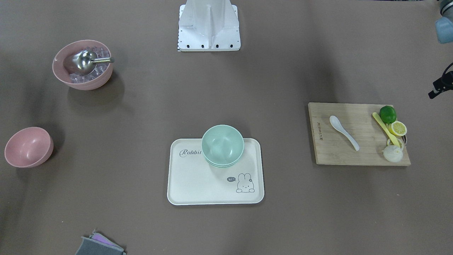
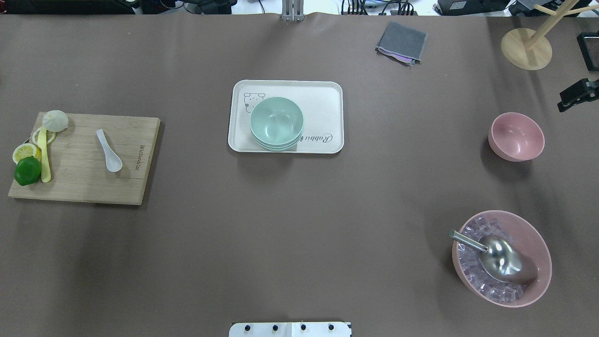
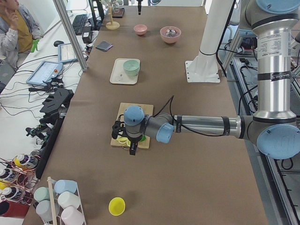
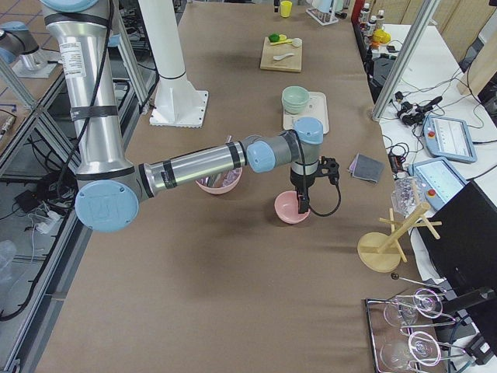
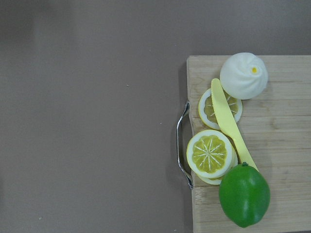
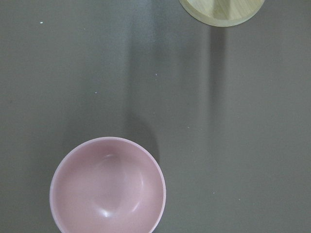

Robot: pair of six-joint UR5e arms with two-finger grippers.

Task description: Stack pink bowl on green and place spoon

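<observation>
My right gripper needs to close on the small pink bowl's rim (image 1: 6, 147) (image 6: 164, 188), on the side that is farthest away from the white rabbit tray.
The small pink bowl (image 1: 29, 147) stands empty on the table at the robot's right; it also shows in the overhead view (image 2: 516, 136) and the right wrist view (image 6: 107, 187). A stack of green bowls (image 1: 222, 145) sits on a white rabbit tray (image 1: 191, 184) at the table's middle. A white spoon (image 1: 344, 132) lies on a wooden cutting board (image 1: 329, 148) at the robot's left. My right gripper (image 4: 300, 206) hangs above the pink bowl; I cannot tell if it is open. My left gripper (image 3: 132, 149) hovers over the board's outer end; I cannot tell its state.
A large pink bowl (image 1: 83, 63) holds ice cubes and a metal scoop. A lime (image 5: 244, 194), lemon slices (image 5: 210, 153), a yellow knife (image 5: 228, 121) and a bun (image 5: 243, 75) lie on the board's end. A grey cloth (image 2: 401, 43) and wooden stand (image 2: 526, 48) sit at the far edge.
</observation>
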